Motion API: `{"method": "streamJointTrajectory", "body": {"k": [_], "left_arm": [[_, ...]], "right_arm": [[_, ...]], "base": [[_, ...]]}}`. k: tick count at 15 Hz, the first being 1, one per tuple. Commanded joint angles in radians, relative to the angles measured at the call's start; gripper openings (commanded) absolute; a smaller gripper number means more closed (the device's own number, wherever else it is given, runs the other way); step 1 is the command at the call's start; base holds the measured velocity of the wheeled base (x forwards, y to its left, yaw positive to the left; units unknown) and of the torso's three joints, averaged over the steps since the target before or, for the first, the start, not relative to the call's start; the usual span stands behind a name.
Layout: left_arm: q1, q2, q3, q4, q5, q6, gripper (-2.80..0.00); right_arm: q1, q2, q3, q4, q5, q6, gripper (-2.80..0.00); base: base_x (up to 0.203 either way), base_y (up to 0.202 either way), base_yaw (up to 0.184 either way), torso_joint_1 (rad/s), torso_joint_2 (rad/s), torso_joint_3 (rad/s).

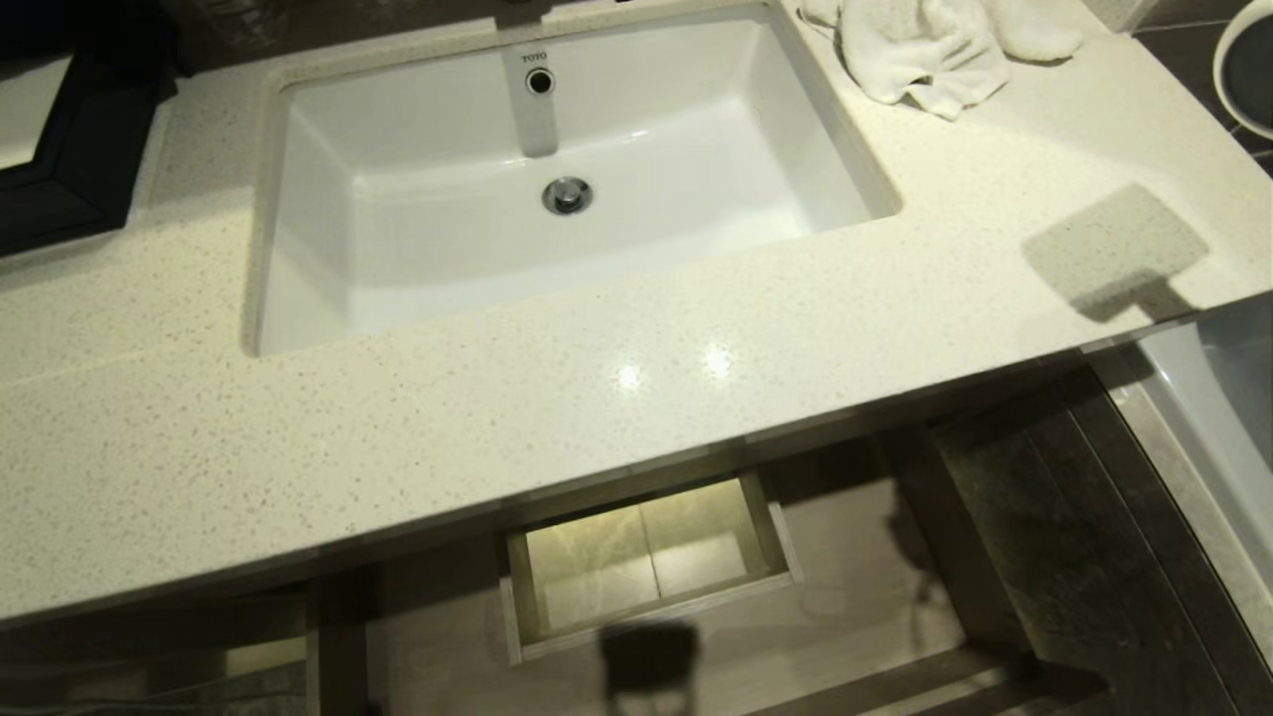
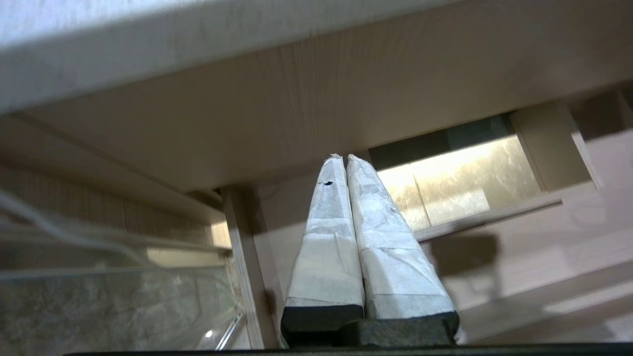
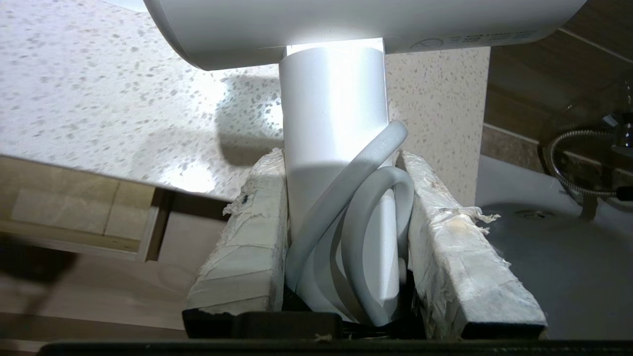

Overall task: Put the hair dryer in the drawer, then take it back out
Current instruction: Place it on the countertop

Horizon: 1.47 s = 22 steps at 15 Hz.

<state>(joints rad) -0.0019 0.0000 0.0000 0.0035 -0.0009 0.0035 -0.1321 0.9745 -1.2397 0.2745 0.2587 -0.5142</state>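
Note:
Next, the right gripper releases the hair dryer on the countertop [image 1: 1058, 117] just before the white towel.
The white hair dryer [image 3: 331, 89] fills the right wrist view, its round barrel across the top and its handle pointing down. My right gripper [image 3: 341, 158] is shut on that handle, with loops of the grey-white cord [image 3: 356, 207] pinched between the taped fingers. It hangs above the right end of the speckled countertop [image 3: 99, 99]. In the head view the dryer itself is mostly out of frame, only the end of its barrel showing at the top right edge. The drawer [image 1: 845, 577] stands pulled out under the counter, its boxed cut-out [image 1: 646, 557] lit from below. My left gripper [image 2: 344, 158] is shut and empty, parked low in front of the drawer [image 2: 544, 247].
A white sink [image 1: 398, 249] is set in the countertop [image 1: 597, 428], with a white towel [image 1: 925, 50] at the back right. A bathtub rim [image 1: 1213, 418] runs beside the vanity's right end, with a metal shower hose [image 3: 568, 158] above it. A dark frame [image 1: 60, 149] stands at the back left.

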Motion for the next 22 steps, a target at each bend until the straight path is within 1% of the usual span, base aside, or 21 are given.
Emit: {"method": "streamJointTrajectory", "body": {"k": [1, 3, 4, 6, 7, 8, 11, 13, 16, 17, 20, 22], "left_arm": [[0.000, 0.000, 0.000, 0.000, -0.001, 0.000, -2.80], [0.000, 0.000, 0.001, 0.000, -0.001, 0.000, -2.80], [0.000, 0.000, 0.001, 0.000, 0.001, 0.000, -2.80], [0.000, 0.000, 0.002, 0.000, -0.001, 0.000, -2.80], [0.000, 0.000, 0.002, 0.000, -0.001, 0.000, -2.80], [0.000, 0.000, 0.002, 0.000, -0.001, 0.000, -2.80], [-0.001, 0.000, 0.002, 0.000, -0.001, 0.000, -2.80], [0.000, 0.000, 0.002, 0.000, -0.001, 0.000, -2.80], [-0.001, 0.000, 0.002, 0.000, 0.001, 0.000, -2.80], [0.000, 0.000, 0.000, 0.000, -0.001, 0.000, -2.80], [0.000, 0.000, 0.002, 0.000, 0.000, 0.000, -2.80], [0.000, 0.000, 0.002, 0.000, -0.001, 0.000, -2.80]], "right_arm": [[-0.002, 0.170, -0.097, 0.009, -0.001, -0.040, -2.80], [-0.009, 0.258, -0.173, 0.017, 0.011, -0.067, -2.80], [-0.011, 0.300, -0.192, 0.020, 0.053, -0.076, -2.80], [-0.012, 0.376, -0.229, 0.025, 0.222, -0.096, -2.80], [-0.013, 0.416, -0.254, 0.034, 0.263, -0.121, -2.80], [-0.013, 0.453, -0.276, 0.053, 0.287, -0.142, -2.80], [-0.014, 0.558, -0.376, 0.089, 0.374, -0.157, -2.80], [-0.013, 0.612, -0.425, 0.089, 0.397, -0.160, -2.80], [-0.014, 0.667, -0.468, 0.086, 0.407, -0.162, -2.80], [-0.015, 0.680, -0.485, 0.086, 0.407, -0.162, 0.00], [-0.018, 0.688, -0.492, 0.086, 0.406, -0.167, 0.00], [-0.022, 0.677, -0.484, 0.088, 0.407, -0.190, 0.00]], "base": [[0.000, 0.000, 0.000, 0.214, -0.12, 0.092], [0.000, 0.000, 0.000, 0.092, -0.05, 0.038], [0.000, 0.000, 0.000, 0.032, -0.02, 0.024], [0.000, 0.000, 0.000, 0.000, 0.00, 0.000], [0.000, 0.000, 0.000, 0.000, 0.00, 0.000], [0.000, 0.000, 0.000, 0.000, 0.00, 0.000], [0.000, 0.000, 0.000, 0.000, 0.00, 0.000], [0.000, 0.000, 0.000, 0.000, 0.00, 0.000], [0.000, 0.000, 0.000, 0.000, 0.00, 0.000], [0.000, 0.000, 0.000, 0.000, 0.00, 0.000], [0.000, 0.000, 0.000, 0.000, 0.00, 0.000], [0.000, 0.000, 0.000, 0.000, 0.00, 0.000]]}}
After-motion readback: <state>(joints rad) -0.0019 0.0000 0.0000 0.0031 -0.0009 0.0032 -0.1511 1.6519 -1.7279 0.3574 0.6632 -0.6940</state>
